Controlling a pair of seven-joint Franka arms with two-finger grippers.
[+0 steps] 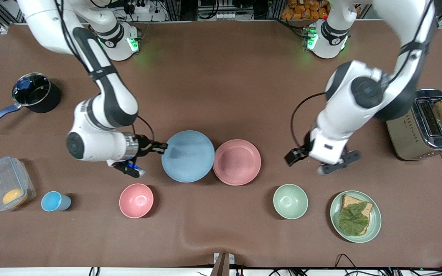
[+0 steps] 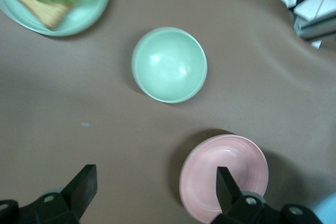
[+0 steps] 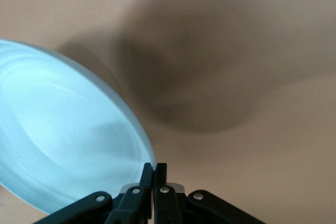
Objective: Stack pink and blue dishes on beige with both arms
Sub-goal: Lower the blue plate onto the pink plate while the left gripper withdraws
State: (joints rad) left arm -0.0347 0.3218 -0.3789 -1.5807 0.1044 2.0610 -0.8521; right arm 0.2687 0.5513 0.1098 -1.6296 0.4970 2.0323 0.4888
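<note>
Next, I set the light blue plate on the pale pink plate (image 1: 237, 162) with my right gripper.
My right gripper (image 1: 162, 147) (image 3: 154, 169) is shut on the rim of the light blue plate (image 1: 187, 156) (image 3: 63, 129). The plate is raised off the table and casts a shadow on the cloth. Beside it, toward the left arm's end, the pale pink plate (image 1: 236, 162) (image 2: 224, 177) lies flat. A thin pale edge shows under its rim in the left wrist view. No beige plate shows openly. My left gripper (image 1: 317, 161) (image 2: 155, 182) is open and holds nothing, over bare cloth between the pink plate and the toaster.
Nearer the camera stand a blue cup (image 1: 54, 201), a pink bowl (image 1: 136, 200), a green bowl (image 1: 290, 201) and a green plate with bread and a leaf (image 1: 355, 216). A lidded box (image 1: 4, 184) and a pot (image 1: 35, 92) are at the right arm's end. The toaster (image 1: 424, 124) is at the left arm's end.
</note>
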